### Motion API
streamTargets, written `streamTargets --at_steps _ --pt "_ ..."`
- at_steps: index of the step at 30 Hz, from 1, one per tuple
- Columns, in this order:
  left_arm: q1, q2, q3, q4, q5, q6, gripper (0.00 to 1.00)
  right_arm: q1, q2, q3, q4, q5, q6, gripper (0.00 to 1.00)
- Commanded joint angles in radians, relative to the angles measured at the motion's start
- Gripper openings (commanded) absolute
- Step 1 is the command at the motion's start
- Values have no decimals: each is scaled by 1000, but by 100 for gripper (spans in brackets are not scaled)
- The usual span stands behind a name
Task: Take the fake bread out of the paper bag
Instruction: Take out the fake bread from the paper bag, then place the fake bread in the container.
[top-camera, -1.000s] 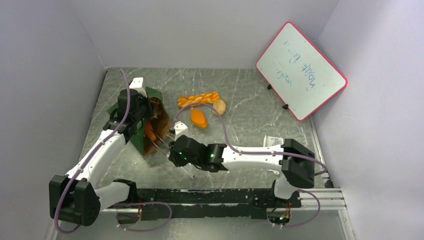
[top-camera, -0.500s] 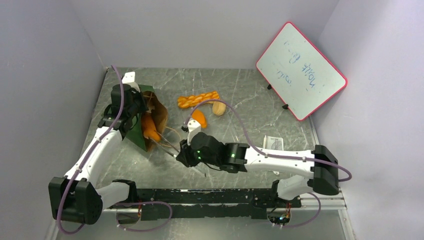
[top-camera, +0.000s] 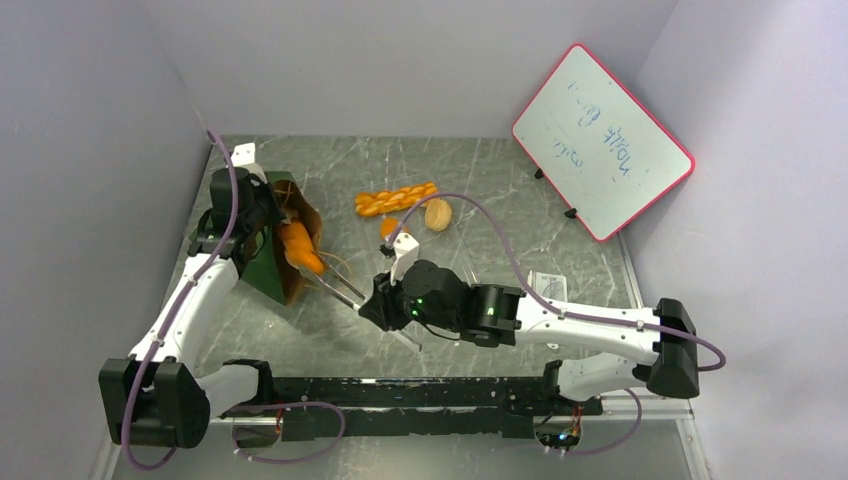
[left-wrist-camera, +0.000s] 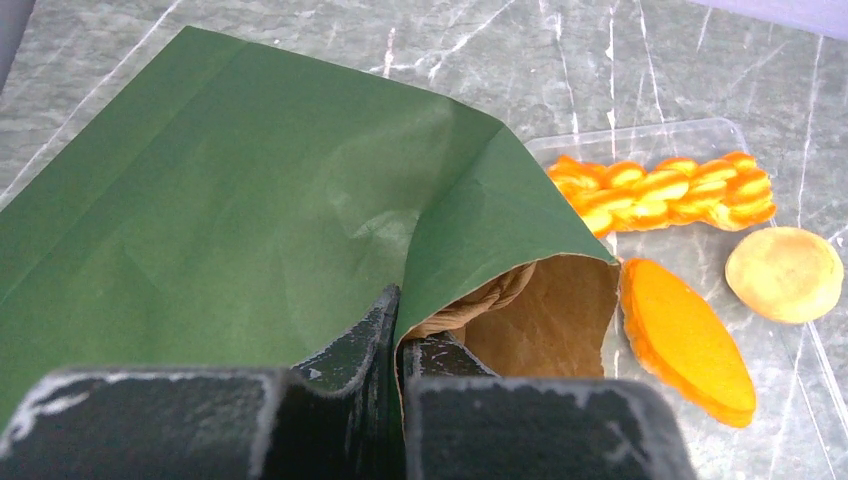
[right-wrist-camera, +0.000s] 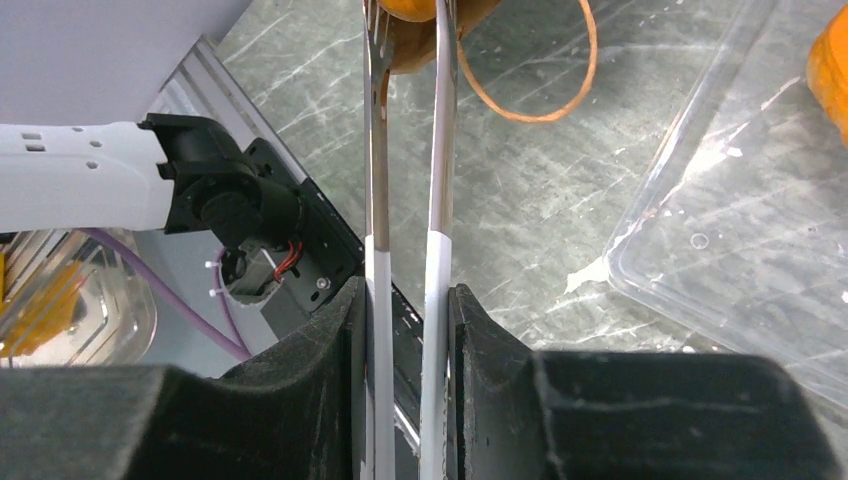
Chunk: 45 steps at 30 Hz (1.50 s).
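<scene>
I should use my right gripper to let the orange roll go from the tongs against the pale round bun (top-camera: 431, 220) on the clear plastic tray. The orange roll is now at the bag's mouth.
The dark green paper bag (top-camera: 262, 268) lies tipped at the left, its brown mouth facing right. My left gripper (top-camera: 250, 212) is shut on the bag's top edge (left-wrist-camera: 400, 325). My right gripper (top-camera: 385, 300) is shut on metal tongs (top-camera: 335, 285), whose tips pinch an orange roll (top-camera: 300, 248) at the bag's mouth; the roll also shows at the top of the right wrist view (right-wrist-camera: 430, 18). A braided loaf (top-camera: 397, 198), a pale round bun (top-camera: 438, 214) and an orange oval roll (left-wrist-camera: 685, 340) lie outside the bag.
The loose breads rest on a clear plastic tray (left-wrist-camera: 700, 128), whose rim shows by the tongs (right-wrist-camera: 700, 250). A tan bag handle (right-wrist-camera: 565, 90) loops on the table. A red-framed whiteboard (top-camera: 602, 140) leans at the back right. Walls close in the left, back and right.
My left gripper has pulled the bag's edge back and left. My right gripper has shifted right with the tongs, and the orange roll now shows more fully at the bag's mouth.
</scene>
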Motion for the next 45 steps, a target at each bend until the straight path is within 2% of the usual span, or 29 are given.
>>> streamTargets --at_steps 1,8,20,25,32,39,45 --pt "33 -1 9 7 33 -10 7 -2 -52 30 15 -4 12 0" --pt "65 30 21 8 46 -28 7 -3 -132 37 -51 70 21 0" --pt "88 18 -14 25 92 -39 7 -34 -233 -17 -80 349 -4 0" --pt "88 4 -32 37 111 -45 7 -123 -270 -98 -30 365 4 0" --pt "88 -7 -42 45 117 -47 7 -205 -281 -129 4 322 13 0" --pt "89 18 -38 56 97 -61 7 -210 -340 -99 -40 276 38 0" --pt "89 28 -41 65 84 -59 7 -210 -424 -105 -92 299 51 0"
